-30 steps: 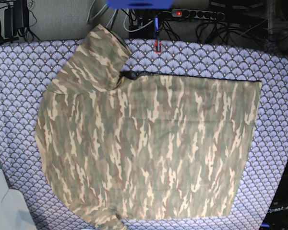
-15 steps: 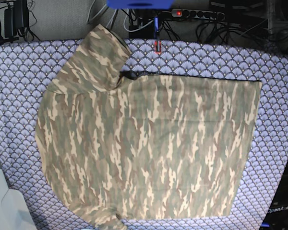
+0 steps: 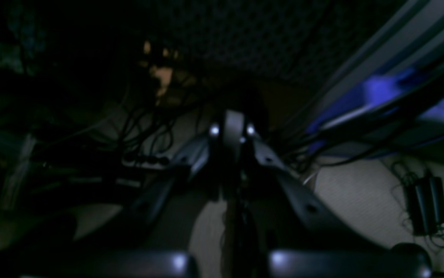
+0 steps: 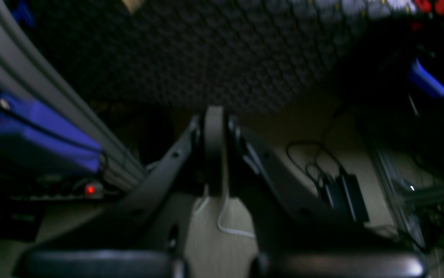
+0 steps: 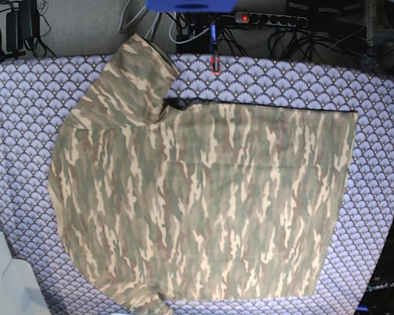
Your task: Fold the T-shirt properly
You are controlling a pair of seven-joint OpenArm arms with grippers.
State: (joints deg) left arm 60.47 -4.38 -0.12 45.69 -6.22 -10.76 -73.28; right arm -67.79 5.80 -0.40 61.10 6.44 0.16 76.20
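Note:
My right gripper is to grab the camouflage T-shirt next by the near sleeve's collar-side edge [image 5: 114, 63], just short of that sleeve's opening.
The camouflage T-shirt [image 5: 203, 197] lies spread flat on the patterned tablecloth [image 5: 381, 164], collar side to the left, one sleeve [image 5: 134, 75] reaching toward the far edge. Neither arm shows in the base view. In the left wrist view my left gripper [image 3: 233, 133] is held higher than the table top, its jaws pressed together with nothing between them. My right gripper [image 4: 214, 123] in the right wrist view is likewise shut and empty, above table height, beyond the cloth's edge. The shirt is out of sight in the left wrist view, but a tip of its sleeve shows at the top of the right wrist view.
Cables and a power strip [image 5: 269, 18] with a red light run behind the table's far edge. A blue frame part [image 5: 190, 5] sits at the top centre. A pale surface [image 5: 6, 282] borders the near left corner. Adapters and cables [image 4: 341, 193] lie on the floor.

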